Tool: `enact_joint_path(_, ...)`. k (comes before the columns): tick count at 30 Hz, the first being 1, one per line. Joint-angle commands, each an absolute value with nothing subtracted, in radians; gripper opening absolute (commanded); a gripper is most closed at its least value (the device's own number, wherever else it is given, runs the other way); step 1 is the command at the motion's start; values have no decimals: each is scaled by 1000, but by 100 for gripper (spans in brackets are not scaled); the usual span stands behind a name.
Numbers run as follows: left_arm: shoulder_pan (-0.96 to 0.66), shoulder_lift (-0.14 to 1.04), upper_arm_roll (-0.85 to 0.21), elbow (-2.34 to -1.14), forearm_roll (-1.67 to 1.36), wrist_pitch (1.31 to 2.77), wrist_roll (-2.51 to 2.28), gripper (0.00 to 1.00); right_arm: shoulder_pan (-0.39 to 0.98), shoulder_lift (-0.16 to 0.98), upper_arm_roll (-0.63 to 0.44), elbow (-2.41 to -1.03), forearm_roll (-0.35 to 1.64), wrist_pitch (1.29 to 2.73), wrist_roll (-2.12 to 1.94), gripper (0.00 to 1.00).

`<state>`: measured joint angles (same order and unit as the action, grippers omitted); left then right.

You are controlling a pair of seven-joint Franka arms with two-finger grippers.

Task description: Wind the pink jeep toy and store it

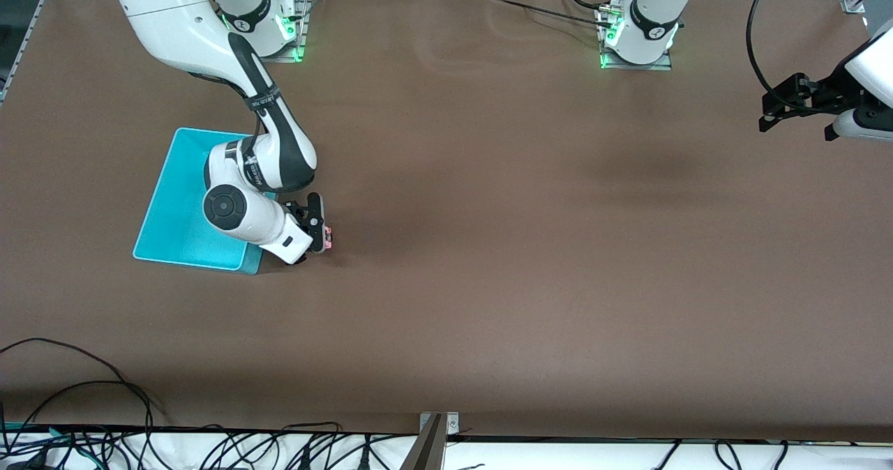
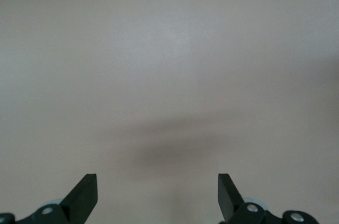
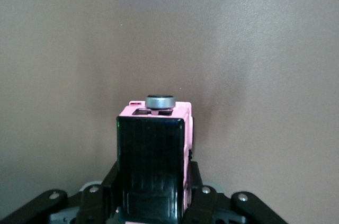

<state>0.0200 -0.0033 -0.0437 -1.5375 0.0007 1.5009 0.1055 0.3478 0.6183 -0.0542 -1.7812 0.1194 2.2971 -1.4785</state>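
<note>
My right gripper has the pink jeep toy, now raised above the table beside the turquoise bin. It will release the toy inside the turquoise bin [image 1: 229, 178], toward the arm bases.
The pink jeep toy [image 1: 328, 237] is a tiny pink car with a black roof. My right gripper [image 1: 319, 236] is shut on it, raised above the brown table, just beside the turquoise bin [image 1: 183, 205] toward the left arm's end. In the right wrist view the jeep [image 3: 153, 150] fills the space between the jaws, black roof up, a grey spare wheel at its end. My left gripper [image 1: 785, 104] is open and empty, held up over the table's edge at the left arm's end; in its wrist view [image 2: 158, 195] only bare table shows.
The bin's inside shows nothing in it where it is not hidden by the right arm. Cables lie along the table edge nearest the front camera [image 1: 209, 442]. Both arm bases stand at the edge farthest from that camera.
</note>
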Motion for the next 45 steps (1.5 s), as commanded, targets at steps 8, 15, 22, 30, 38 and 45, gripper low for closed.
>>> enact_joint_path(8,35,61,-43,-1445,-21,1486,110,100,351,532,-60,-1724,121,2202,-1476,34)
enact_joint_path(15,34,67,-48,-1427,6,1486,110,100,322,531,-69,-1577,132,1987,-1473,34)
enact_joint_path(22,35,67,-48,-1411,23,1486,110,100,276,457,-136,-1511,161,1775,-1470,35)
enact_joint_path(30,35,71,-43,-1411,21,1486,114,100,264,353,-288,-1582,167,1612,-1485,36)
enact_joint_path(38,35,71,-44,-1411,21,1486,115,100,265,250,-328,-1828,164,1742,-1499,36)
enact_joint_path(45,35,72,-43,-1413,21,1486,114,100,265,189,-328,-2094,167,1986,-1597,36)
